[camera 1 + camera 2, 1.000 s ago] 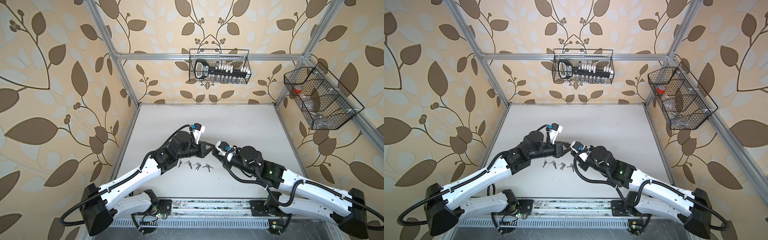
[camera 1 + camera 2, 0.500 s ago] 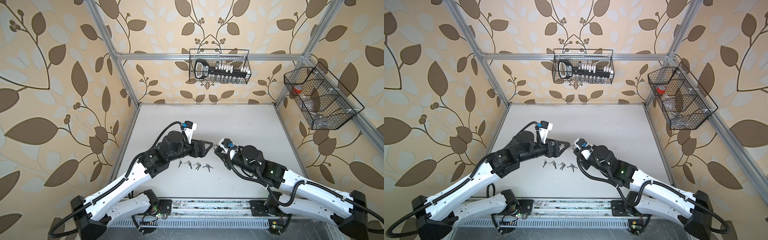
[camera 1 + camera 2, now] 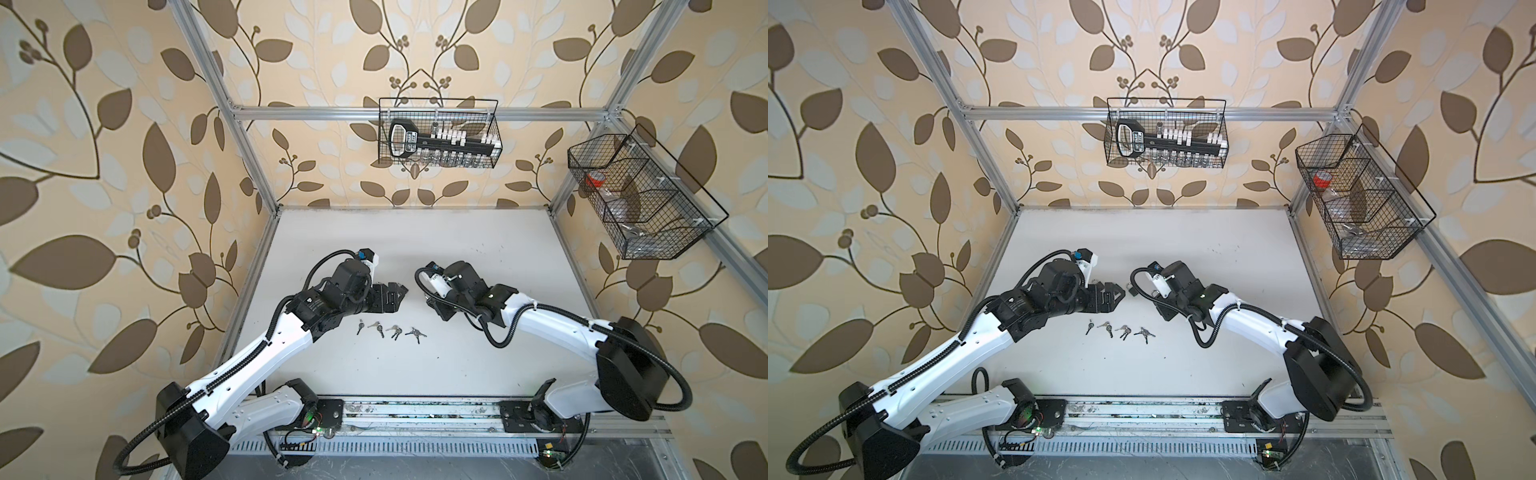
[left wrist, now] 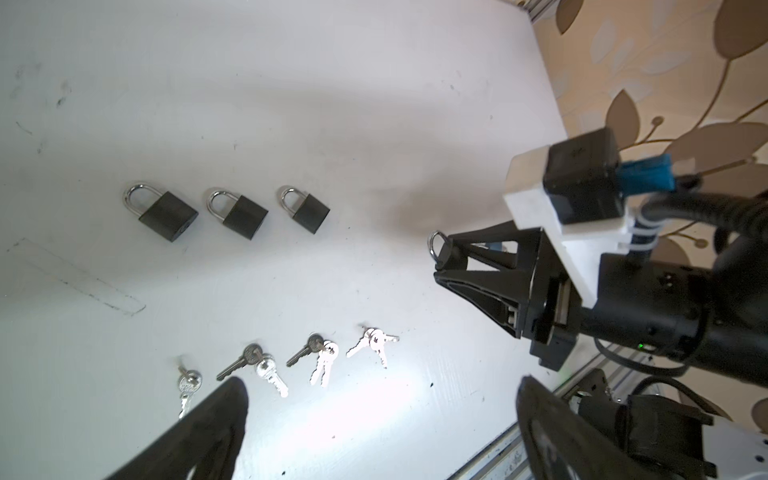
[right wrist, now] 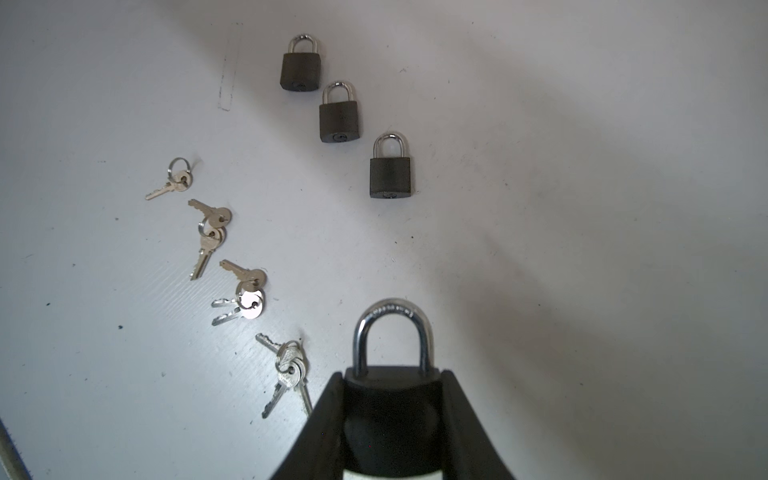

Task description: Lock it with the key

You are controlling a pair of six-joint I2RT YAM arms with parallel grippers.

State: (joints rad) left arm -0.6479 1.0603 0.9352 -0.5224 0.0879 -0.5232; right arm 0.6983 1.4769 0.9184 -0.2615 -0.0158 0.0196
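Next, I release the dark padlock, now held above the table, from my right gripper on the white table (image 3: 420, 291) (image 5: 449, 247) next to the nearest padlock, making the row longer.
My right gripper (image 5: 392, 384) is shut on a dark padlock (image 5: 390, 399), whose steel shackle (image 5: 390, 324) sticks out past the fingertips and looks closed. The left wrist view shows this padlock (image 4: 444, 251) held above the table. Its keyhole end is hidden between the fingers, and no key shows in it. Several bunches of keys (image 3: 394, 331) lie in a row on the white table (image 3: 478, 257), a single key on a ring (image 4: 189, 384) at one end. My left gripper (image 4: 382, 384) is open and empty, a short gap from the padlock in both top views (image 3: 1130, 289).
Three more shut padlocks (image 4: 243, 216) lie in a row beyond the keys; my left arm (image 3: 332, 299) hides all but one of them in the top right view. Wire baskets hang on the back wall (image 3: 438, 133) and the right wall (image 3: 640, 199). The rail (image 3: 415, 419) runs along the table's front edge.
My left gripper was shut right at the padlock in my right gripper; it has opened wide and drawn back to the left. My right gripper, still holding the padlock, has shifted slightly to the right.
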